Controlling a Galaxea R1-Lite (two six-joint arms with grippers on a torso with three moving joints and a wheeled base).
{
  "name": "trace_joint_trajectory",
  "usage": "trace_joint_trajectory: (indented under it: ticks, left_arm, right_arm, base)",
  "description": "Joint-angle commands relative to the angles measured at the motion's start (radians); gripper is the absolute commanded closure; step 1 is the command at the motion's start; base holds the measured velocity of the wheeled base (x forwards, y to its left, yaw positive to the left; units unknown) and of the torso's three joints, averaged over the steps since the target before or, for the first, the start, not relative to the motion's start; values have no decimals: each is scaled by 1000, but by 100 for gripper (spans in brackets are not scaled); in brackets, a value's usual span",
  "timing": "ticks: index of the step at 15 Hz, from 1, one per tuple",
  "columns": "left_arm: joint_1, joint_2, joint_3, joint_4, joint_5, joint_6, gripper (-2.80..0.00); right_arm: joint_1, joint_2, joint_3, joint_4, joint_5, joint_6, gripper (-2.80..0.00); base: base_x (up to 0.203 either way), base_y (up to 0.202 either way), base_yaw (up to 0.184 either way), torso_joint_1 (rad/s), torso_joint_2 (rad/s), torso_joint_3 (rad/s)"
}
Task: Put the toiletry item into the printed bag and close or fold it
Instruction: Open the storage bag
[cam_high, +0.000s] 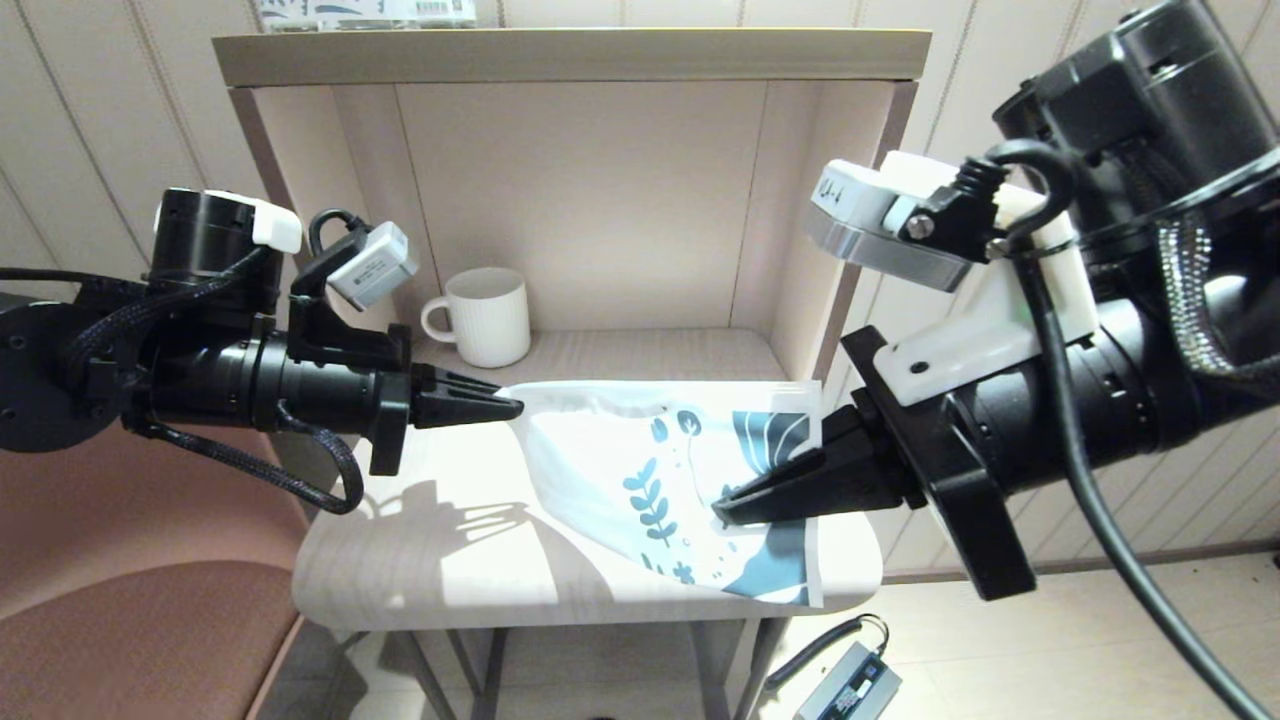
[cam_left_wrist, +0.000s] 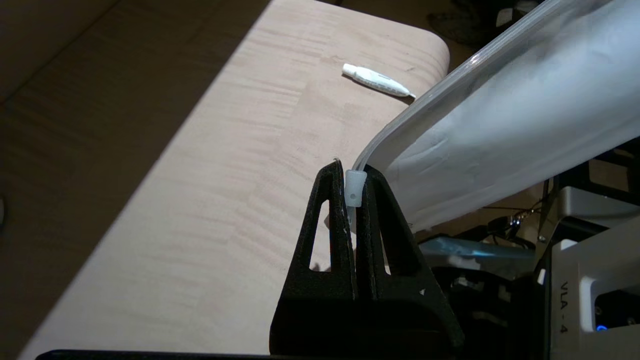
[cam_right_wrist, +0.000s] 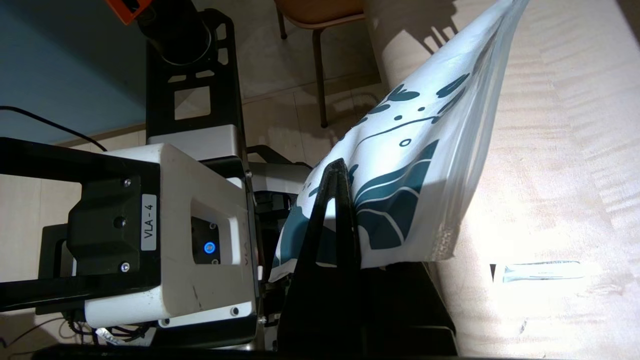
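The zip slider is at the bag's corner and the bag's opening is taut, so my left gripper needs to take the bag's edge (cam_high: 531, 437) below the zip slider before I push the opening open.
The printed bag (cam_high: 620, 450), a white pouch with dark blue-grey leaf prints, hangs stretched between both grippers above the wooden table (cam_high: 420, 560). My left gripper (cam_high: 515, 407) is shut on the bag's plain end; in the left wrist view its fingers (cam_left_wrist: 332, 210) pinch the small white zip slider (cam_left_wrist: 354, 187) at the bag's (cam_left_wrist: 500, 115) corner. My right gripper (cam_high: 722, 513) is shut on the printed end (cam_right_wrist: 425, 150). A small white toiletry tube (cam_left_wrist: 377, 80) lies on the table outside the bag, also in the right wrist view (cam_right_wrist: 542, 271). The bag hides it from the head view.
A white ribbed mug (cam_high: 487, 316) stands at the back left inside the open shelf recess. A printed box with a barcode (cam_high: 370, 12) sits on the shelf top. A brown chair (cam_high: 130, 600) is at the left, and a power adapter (cam_high: 850, 685) lies on the floor.
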Motion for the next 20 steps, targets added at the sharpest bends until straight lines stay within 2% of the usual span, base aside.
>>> trace_joint_trajectory:
  ticks: [1, 6, 8, 9, 11, 15, 18, 20]
  left_arm:
    - [-1, -4, -2, 0, -6, 3, 0]
    - [-4, 3, -6, 0, -6, 6, 0]
    - [-3, 3, 8, -1, -5, 29, 0]
    - [-3, 5, 11, -1, -6, 51, -280]
    - [-3, -1, 17, 0, -11, 69, -280]
    - [3, -7, 4, -1, -11, 66, -280]
    - [50, -5, 6, -1, -19, 65, -280]
    - [99, 3, -6, 2, -58, 57, -280]
  right_arm:
    - [2, 9, 2, -1, 5, -3, 0]
    - [1, 9, 4, -1, 8, -4, 0]
    - [2, 10, 5, -1, 8, -4, 0]
    - [4, 10, 2, -2, 8, -4, 0]
    - [5, 12, -2, -2, 9, -4, 0]
    - [2, 15, 1, -2, 11, -4, 0]
    - [2, 11, -3, -2, 22, -3, 0]
    - [4, 9, -7, -5, 41, 0, 0]
  base:
    - [0, 0, 0, 0, 0, 0]
    - [0, 0, 0, 0, 0, 0]
    - [0, 0, 0, 0, 0, 0]
    - [0, 0, 0, 0, 0, 0]
    - [0, 0, 0, 0, 0, 0]
    - [0, 0, 0, 0, 0, 0]
    - [0, 0, 0, 0, 0, 0]
    - [0, 0, 0, 0, 0, 0]
